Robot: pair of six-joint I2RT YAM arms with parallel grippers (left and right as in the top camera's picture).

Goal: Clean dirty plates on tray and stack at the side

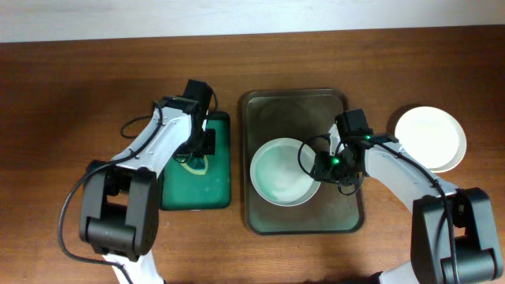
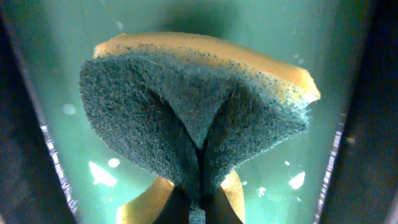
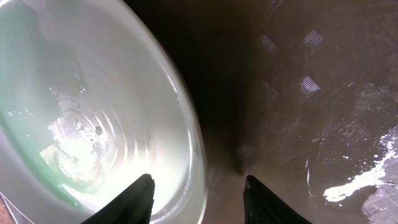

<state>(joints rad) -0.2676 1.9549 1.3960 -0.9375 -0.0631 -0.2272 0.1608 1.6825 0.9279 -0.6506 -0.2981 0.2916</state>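
Next, my left gripper should take the yellow-and-green sponge over to the plate in the dark tray, and only then bring it back and release it on the wet bottom near the middle of the green tray [image 1: 197, 173].
A white plate [image 1: 282, 172] with a pale teal film lies on the dark tray [image 1: 268, 110]. My right gripper [image 1: 322, 167] is open at the plate's right rim, one finger over the plate [image 3: 93, 112], the other over the tray [image 3: 298, 93]. A clean white plate [image 1: 430, 138] sits on the table at the right, off the tray. My left gripper [image 1: 196, 151] is shut on a yellow-and-green sponge [image 2: 193, 106], pinched and folded, over the green tray [image 1: 197, 185].
The green tray's wet surface [image 2: 56, 74] fills the left wrist view behind the sponge. White glare [image 3: 360, 183] shows on the dark tray's floor. Brown wooden table [image 1: 71, 95] surrounds both trays.
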